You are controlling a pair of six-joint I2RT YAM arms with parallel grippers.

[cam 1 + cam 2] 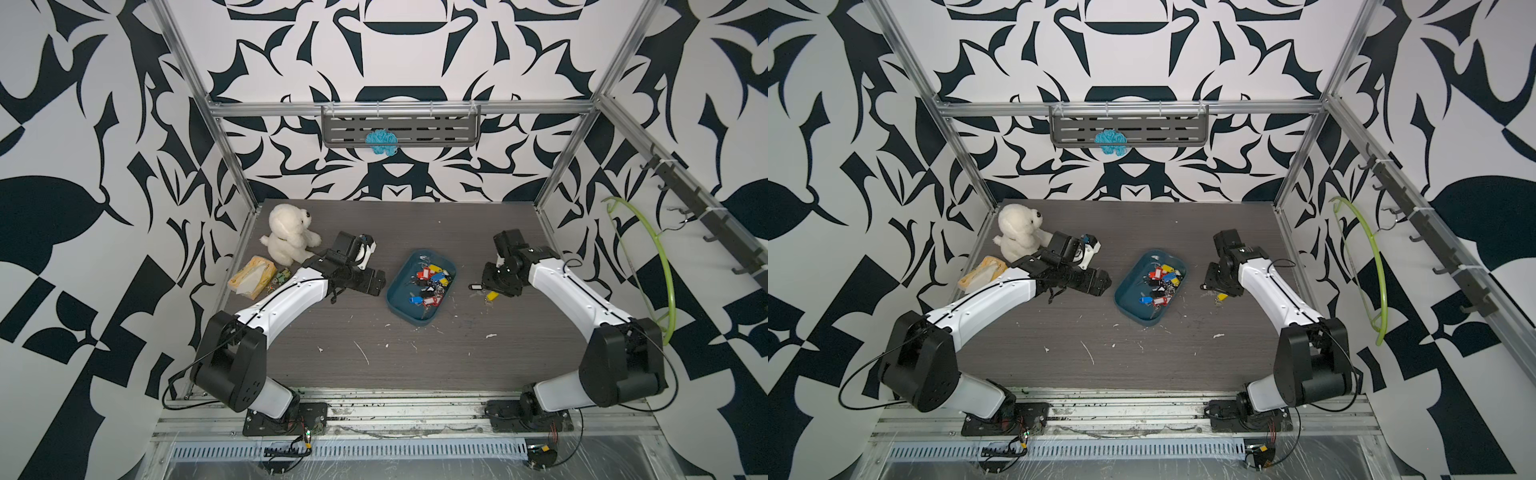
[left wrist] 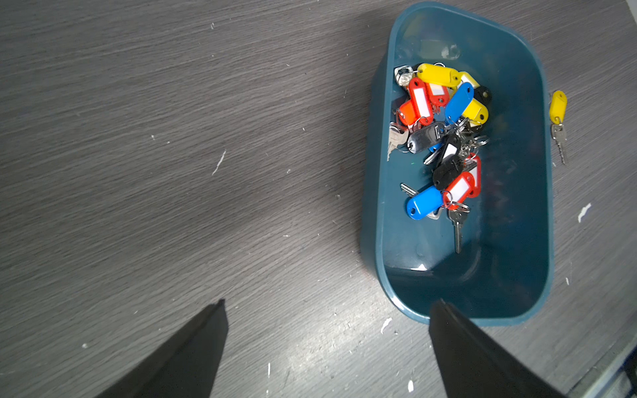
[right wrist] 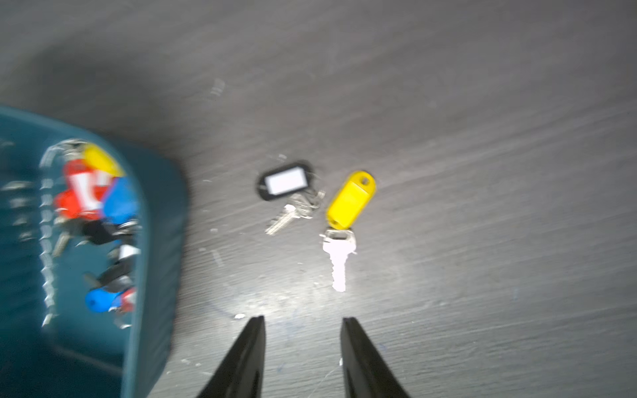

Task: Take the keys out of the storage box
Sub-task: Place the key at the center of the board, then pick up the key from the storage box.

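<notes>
Next, I close my left gripper on the blue tag [image 1: 437, 276] [image 2: 459, 102] of the key that lies next to the yellow tags, toward the far end of the storage box.
The storage box [image 1: 392, 296] [image 1: 1121, 293] is a dark teal tray at the table's middle, seen in both top views. Several keys [image 1: 430, 280] [image 2: 444, 138] with red, yellow, blue and black tags lie heaped inside it. Two more keys rest on the table to its right: one with a black tag [image 3: 284, 184] [image 1: 476, 286] and one with a yellow tag [image 3: 351, 200] [image 1: 491, 296]. My right gripper [image 3: 303, 319] hovers just short of these two, open and empty. My left gripper [image 2: 332, 303] is wide open and empty at the box's left, one finger by the box's near corner [image 2: 482, 320].
A white plush toy [image 1: 289, 232], a yellow tissue packet [image 1: 251, 276] and a green keychain [image 1: 280, 277] sit at the back left behind my left arm. A blue mesh bath puff [image 1: 380, 141] lies on the wall shelf. A green hanger [image 1: 660, 266] hangs on the right wall.
</notes>
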